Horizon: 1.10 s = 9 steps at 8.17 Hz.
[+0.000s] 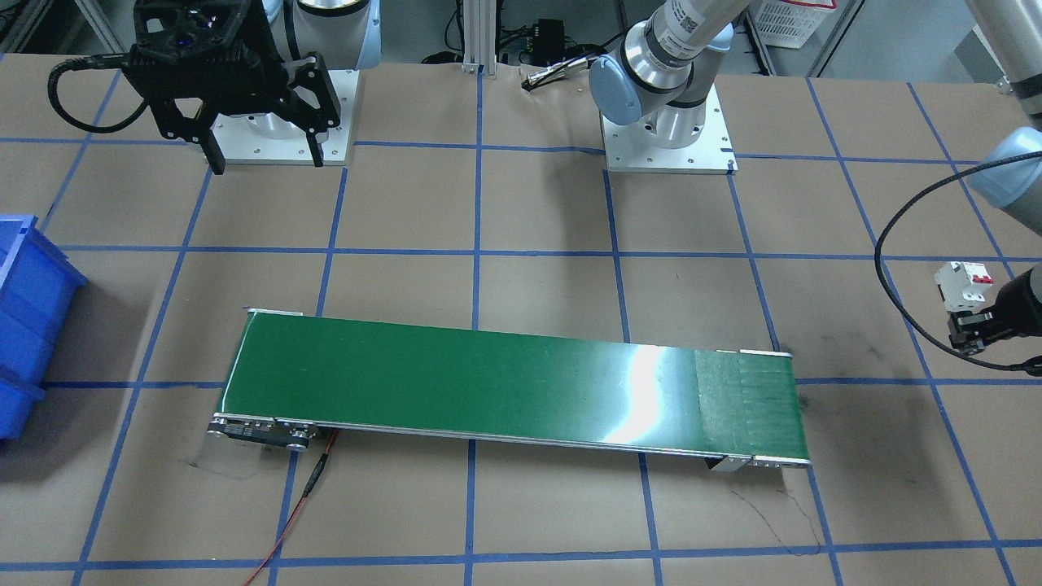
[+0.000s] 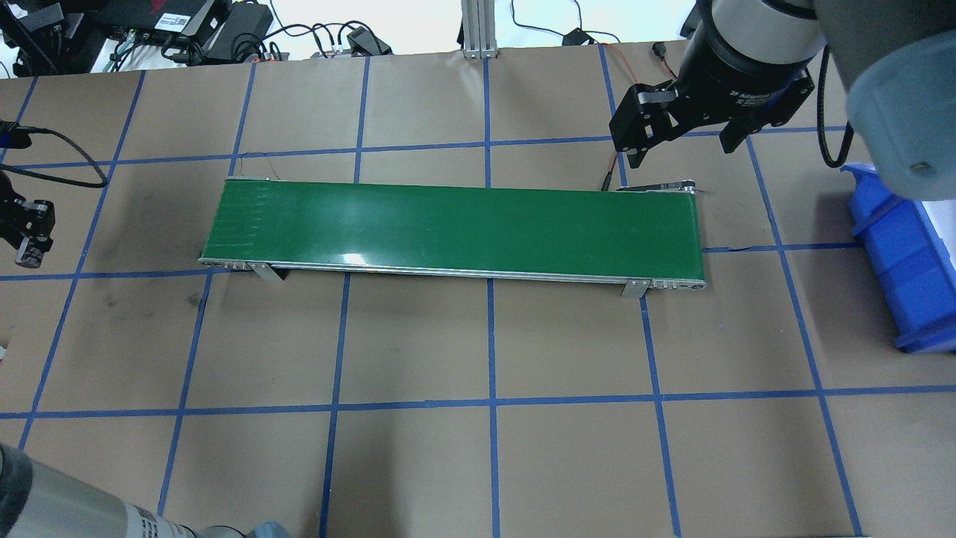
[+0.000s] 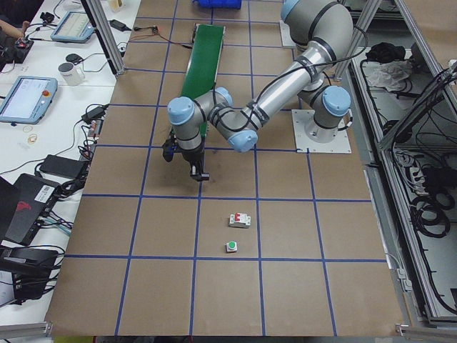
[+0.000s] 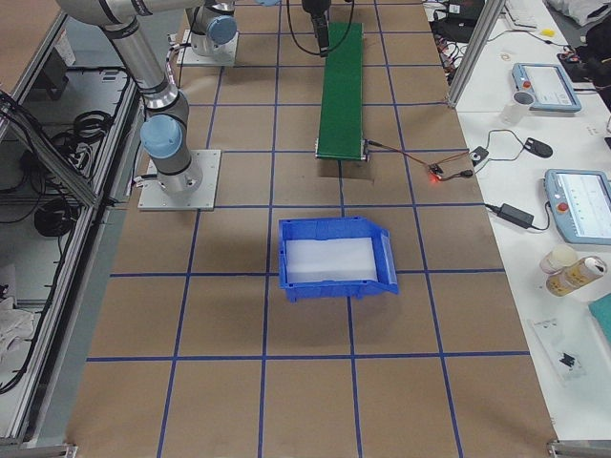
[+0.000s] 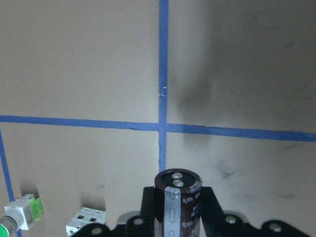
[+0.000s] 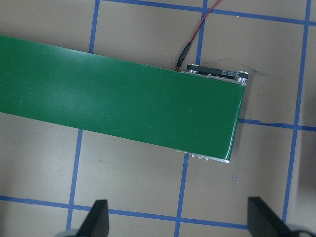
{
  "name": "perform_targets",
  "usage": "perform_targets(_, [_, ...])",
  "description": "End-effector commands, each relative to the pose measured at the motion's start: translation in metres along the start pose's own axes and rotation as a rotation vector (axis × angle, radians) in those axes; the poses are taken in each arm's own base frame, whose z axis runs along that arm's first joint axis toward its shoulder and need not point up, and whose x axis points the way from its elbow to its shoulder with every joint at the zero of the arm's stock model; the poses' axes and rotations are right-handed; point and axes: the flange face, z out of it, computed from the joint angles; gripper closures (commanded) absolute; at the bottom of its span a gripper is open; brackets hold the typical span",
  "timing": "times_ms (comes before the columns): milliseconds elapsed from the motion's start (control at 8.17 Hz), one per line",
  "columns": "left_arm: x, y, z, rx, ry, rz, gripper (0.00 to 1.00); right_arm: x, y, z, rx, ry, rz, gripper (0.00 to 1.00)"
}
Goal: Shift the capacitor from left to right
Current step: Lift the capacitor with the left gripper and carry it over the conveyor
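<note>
Next, I release the capacitor from my left gripper on the green conveyor belt (image 1: 712, 389), near its end towards the white circuit breaker. The capacitor is now held above the brown table.
The capacitor (image 5: 177, 200), a black stubby cylinder with a silvery stripe and a metallic end, stands between the fingers of my left gripper (image 5: 177, 212), which is shut on it above the brown table. In the overhead view the left gripper (image 2: 26, 232) is at the far left edge, left of the green conveyor belt (image 2: 455, 224), with the capacitor (image 2: 30, 258) at its tip. My right gripper (image 2: 676, 142) is open and empty, hovering high near the belt's right end; the right wrist view shows its spread fingertips (image 6: 98, 219) above the belt end (image 6: 212, 118).
A white circuit breaker (image 5: 89, 219) with red switches and a green-capped push button (image 5: 19, 215) lie on the table near the left gripper. A blue bin (image 2: 904, 261) stands at the right edge. A red wire (image 6: 197, 29) runs from the belt's motor end.
</note>
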Motion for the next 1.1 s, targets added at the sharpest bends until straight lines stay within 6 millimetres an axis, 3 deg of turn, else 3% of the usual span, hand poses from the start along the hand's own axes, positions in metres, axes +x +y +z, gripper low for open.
perform_targets(0, [0.106,-0.015,-0.055,0.013,0.008,-0.009,1.0,0.0,0.0,0.0,0.0,0.0,0.0,0.0])
perform_targets(367, [0.193,-0.028,-0.058,0.009,0.089,-0.015,1.0,0.001,0.001,0.003,-0.002,0.002,0.002,0.0])
perform_targets(857, [0.242,-0.048,-0.028,-0.029,0.146,-0.053,1.0,-0.001,0.002,0.0,0.008,-0.013,0.006,0.0])
perform_targets(980, [0.254,-0.05,-0.03,-0.021,0.141,-0.034,1.0,0.0,0.001,0.001,0.011,-0.007,0.005,0.0])
